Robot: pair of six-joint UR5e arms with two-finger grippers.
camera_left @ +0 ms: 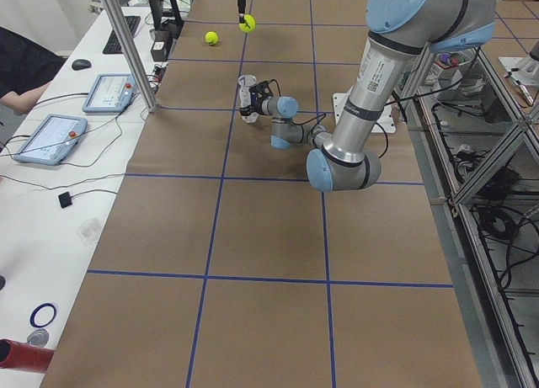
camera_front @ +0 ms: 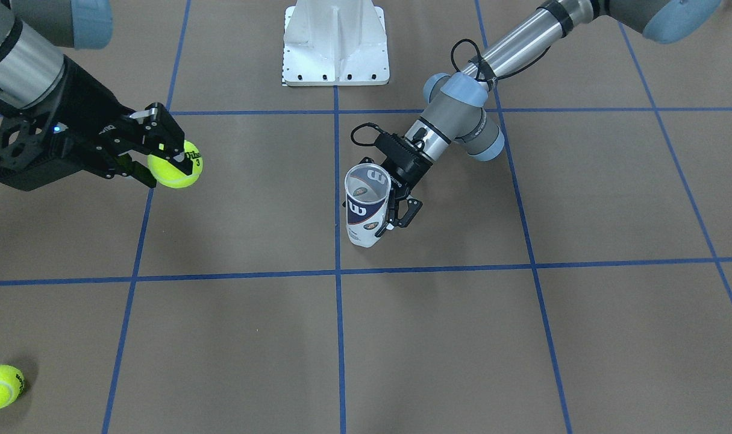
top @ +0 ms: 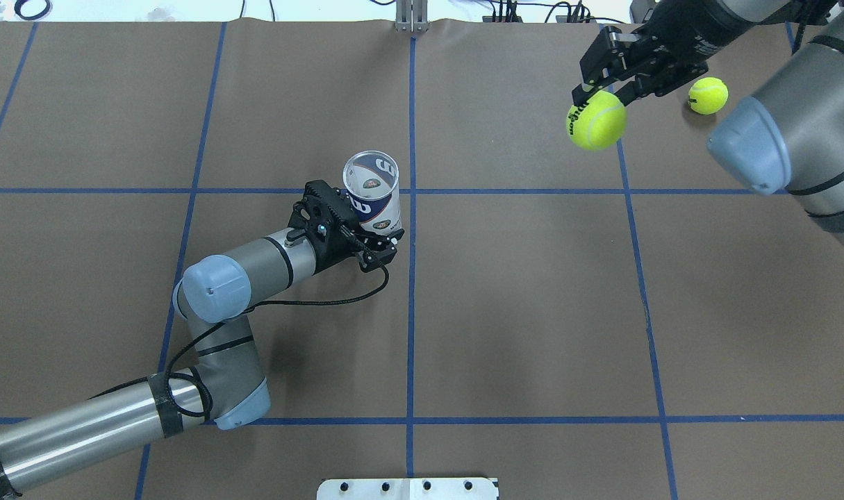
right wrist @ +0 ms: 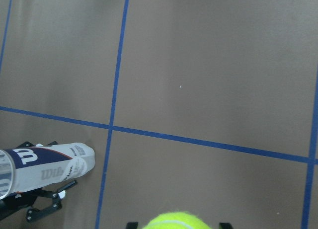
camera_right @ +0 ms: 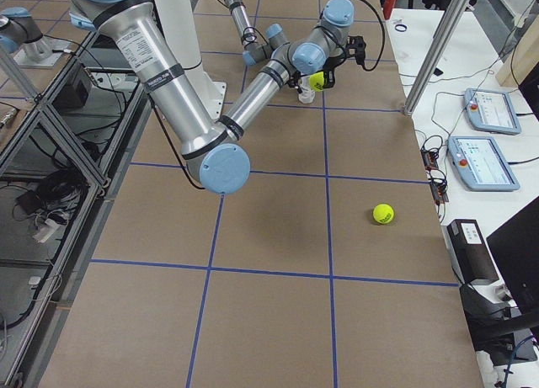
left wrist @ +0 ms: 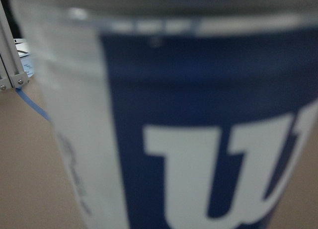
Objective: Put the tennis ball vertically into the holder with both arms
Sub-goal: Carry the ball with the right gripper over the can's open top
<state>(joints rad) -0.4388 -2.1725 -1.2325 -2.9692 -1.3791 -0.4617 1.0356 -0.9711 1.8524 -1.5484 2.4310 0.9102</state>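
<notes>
Next, my right gripper releases the tennis ball in the opening of the holder [camera_front: 364, 178] [right wrist: 4, 172], where that opening sits above the holder's navy label. The ball is still held in the air, off to the side.
The holder [camera_front: 366, 205] is a clear can with a navy-and-white "W" label. It stands upright with its mouth open, near the table's middle [top: 373, 191]. My left gripper [camera_front: 391, 210] is shut on the holder's lower part from the side. The label fills the left wrist view [left wrist: 198, 139]. My right gripper [camera_front: 167, 158] is shut on a yellow-green tennis ball [camera_front: 174, 172] and holds it in the air, well off to the side of the holder [top: 597, 120]. In the right wrist view the ball [right wrist: 181, 221] is at the bottom edge and the holder [right wrist: 44, 167] at lower left.
A second tennis ball [camera_front: 1, 387] lies loose on the table, beyond my right gripper [top: 708, 95]. The white pedestal base [camera_front: 335, 42] stands at the robot's side of the table. Blue tape lines [top: 411, 278] cross the brown table.
</notes>
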